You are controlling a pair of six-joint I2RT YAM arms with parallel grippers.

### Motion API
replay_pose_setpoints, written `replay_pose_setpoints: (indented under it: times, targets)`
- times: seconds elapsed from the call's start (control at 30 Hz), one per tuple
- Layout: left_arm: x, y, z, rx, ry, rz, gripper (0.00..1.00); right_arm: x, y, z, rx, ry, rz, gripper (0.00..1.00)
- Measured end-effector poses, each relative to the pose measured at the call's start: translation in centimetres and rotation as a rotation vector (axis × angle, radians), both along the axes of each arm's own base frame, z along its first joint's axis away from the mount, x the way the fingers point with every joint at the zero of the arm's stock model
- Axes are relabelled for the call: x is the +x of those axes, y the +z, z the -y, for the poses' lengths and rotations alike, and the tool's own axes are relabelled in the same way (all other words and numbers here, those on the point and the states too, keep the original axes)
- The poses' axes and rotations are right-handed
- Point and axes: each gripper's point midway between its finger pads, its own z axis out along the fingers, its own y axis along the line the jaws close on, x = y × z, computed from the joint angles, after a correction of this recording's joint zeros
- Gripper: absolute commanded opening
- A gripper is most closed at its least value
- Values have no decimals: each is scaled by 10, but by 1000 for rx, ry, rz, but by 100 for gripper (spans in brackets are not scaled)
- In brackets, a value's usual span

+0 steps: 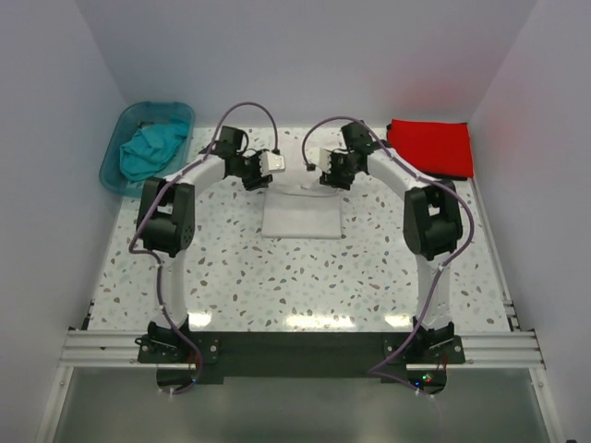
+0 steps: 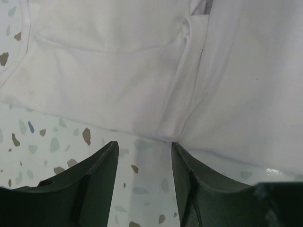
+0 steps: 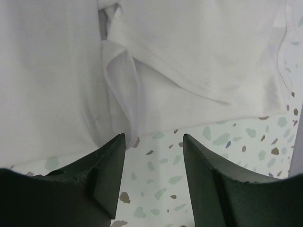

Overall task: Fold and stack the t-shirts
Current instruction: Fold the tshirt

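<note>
Next, I move my right gripper to the white t-shirt's near corner (image 1: 340, 236), on my right gripper's own side, and close it there.
A white t-shirt (image 1: 300, 220) lies folded into a small rectangle at the table's middle. Both grippers hover at its sides, my left gripper (image 1: 277, 164) on the left and my right gripper (image 1: 317, 168) on the right. In the left wrist view the left gripper (image 2: 144, 149) stands open over bare table, with the white t-shirt's (image 2: 118, 71) edge just beyond the fingertips. The right gripper (image 3: 154, 139) is open too, nothing between its fingers, the white cloth (image 3: 199, 52) just ahead. A red t-shirt (image 1: 431, 146) lies folded at the back right. A teal t-shirt (image 1: 152, 149) sits crumpled in the tub.
A translucent teal plastic tub (image 1: 111, 159) stands at the back left corner. White walls close in the speckled table (image 1: 277, 286) on the left, back and right. The arms' bases are mounted on a rail (image 1: 295, 346) along the near edge.
</note>
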Motion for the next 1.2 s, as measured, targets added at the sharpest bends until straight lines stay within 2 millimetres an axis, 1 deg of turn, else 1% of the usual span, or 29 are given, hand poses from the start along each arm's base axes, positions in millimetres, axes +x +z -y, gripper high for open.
replay_pose_setpoints:
  times: [0.1,0.17,0.2,0.23,0.27,0.3,0.37,0.4,0.47,0.57,0.6,0.67,0.7,0.77,0.97,1.07,1.13,1.2]
  targets:
    - [-6,17,-15,-21,78,9,54,2,20,9,24,-42,18,52]
    - [-17,31,-23,-36,108,21,55,-4,40,15,43,-56,30,47]
    - [-25,39,-25,-46,115,18,55,-11,51,19,54,-62,37,44]
    - [-33,47,-26,-55,114,24,54,-22,60,22,62,-64,34,41]
    - [-40,53,-26,-65,110,30,54,-34,68,25,73,-60,26,40]
    - [-47,57,-25,-73,99,28,54,-47,74,25,82,-54,23,39]
    - [-64,60,-20,-87,67,11,54,-74,77,22,91,-30,-1,38]
    - [-73,58,-17,-89,46,-3,54,-89,73,19,89,-13,-21,38]
    - [-93,45,-11,-84,10,-47,54,-115,60,10,81,21,-66,40]
    - [-128,17,-3,-57,-54,-119,55,-153,25,-8,50,74,-165,40]
    - [-138,9,-1,-47,-71,-142,55,-164,14,-12,38,88,-197,42]
    - [-158,-5,5,-25,-116,-173,56,-177,-1,-18,21,103,-236,43]
    - [-165,-10,8,-16,-137,-179,56,-180,-6,-20,15,105,-243,44]
    - [-171,-14,11,-6,-163,-180,56,-178,-14,-23,8,103,-241,45]
    - [-168,-15,11,18,-202,-133,53,-167,-36,-23,-16,90,-226,44]
    - [-167,-19,9,40,-219,-119,51,-168,-52,-20,-37,91,-238,44]
    - [-168,-24,7,56,-232,-115,51,-164,-51,-21,-38,97,-216,44]
    - [-173,-29,4,69,-239,-124,46,-164,-51,-21,-36,100,-209,42]
